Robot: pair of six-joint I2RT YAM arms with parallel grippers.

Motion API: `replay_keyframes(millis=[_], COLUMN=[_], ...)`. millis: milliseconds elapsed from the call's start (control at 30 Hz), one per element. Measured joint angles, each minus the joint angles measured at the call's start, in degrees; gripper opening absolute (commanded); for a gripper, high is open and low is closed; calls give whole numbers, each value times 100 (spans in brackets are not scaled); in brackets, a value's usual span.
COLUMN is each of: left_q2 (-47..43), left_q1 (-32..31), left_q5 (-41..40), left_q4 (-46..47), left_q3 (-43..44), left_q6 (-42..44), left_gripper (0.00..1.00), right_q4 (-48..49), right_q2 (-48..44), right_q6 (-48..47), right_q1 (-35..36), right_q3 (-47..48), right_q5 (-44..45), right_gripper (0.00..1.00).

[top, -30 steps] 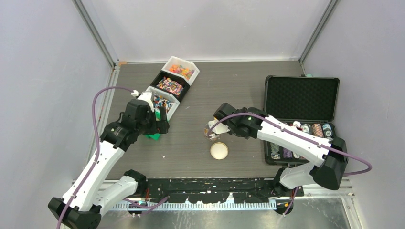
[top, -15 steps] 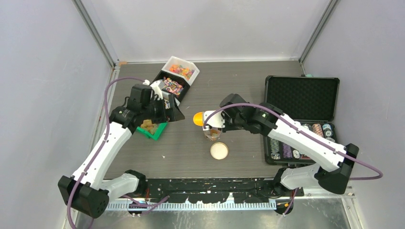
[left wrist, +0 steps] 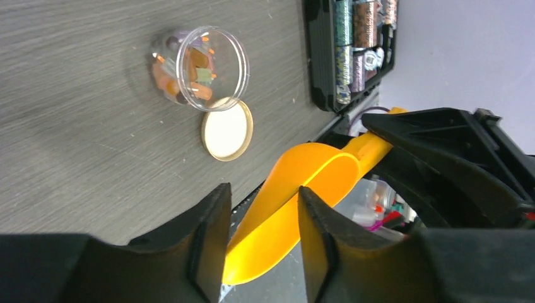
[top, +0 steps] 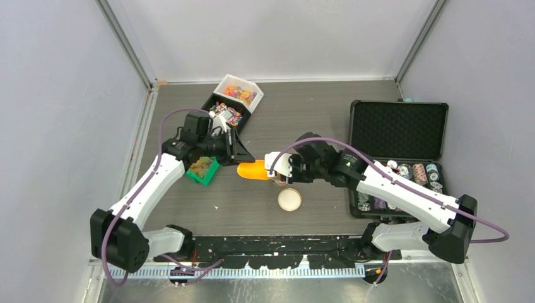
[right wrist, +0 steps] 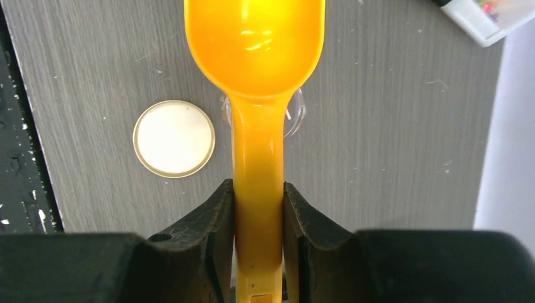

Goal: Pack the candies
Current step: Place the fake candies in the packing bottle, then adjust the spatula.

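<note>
The orange scoop's handle lies crosswise in the robot's right gripper, so the left gripper should pinch the bowl (top: 252, 170) while the right gripper swings in line with the handle.
My right gripper (right wrist: 258, 189) (top: 278, 168) is shut on the handle of the orange scoop (right wrist: 255, 44) (top: 252, 170). The scoop's empty bowl points left over the table. My left gripper (left wrist: 263, 201) (top: 243, 156) has its jaws closed round that bowl from the far left. A clear jar (left wrist: 199, 68) holding a few candies stands under the scoop, and only its rim (right wrist: 297, 114) shows in the right wrist view. Orange-yellow candies (top: 201, 167) fill a green bin. Multicoloured candies (top: 226, 113) lie in a black bin.
The jar's round lid (top: 289, 199) (right wrist: 173, 139) (left wrist: 227, 130) lies flat just in front of the jar. A white bin (top: 238, 93) with more sweets stands at the back. An open black case (top: 397, 129) with poker chips (top: 417, 171) sits at the right.
My left gripper has swung right from the green bin to the scoop and closed round its bowl. My right gripper has turned the scoop out to the left.
</note>
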Motion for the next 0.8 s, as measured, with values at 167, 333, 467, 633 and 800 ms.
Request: replay_keyframes(millis=[167,333,467,633,800], left_q2=[243,186,138,138,122], left_q1=[125,302,328,365,570], left_q5=[575,815,997,1182,1399], left_q4=[48,116,96,94,155], left_q3=[-50,-94,-96,-111,-216], left_q6=[-122,-254,-308,-345,-595], left_gripper=[20,46,50,13,0], right_q4=[160,385,772,1064,1419], right_q2=[-101,-190,-247,-249,-313], right_q6=[98,195,319,404,466], right_q1=[-210,-605,-745,-863,-1056], right_q3=[-369,-400,-435,-446,-625], right_q5=[-396,-1110,-1259,-1342,-1668], right_gripper=[1,1,0,1,26])
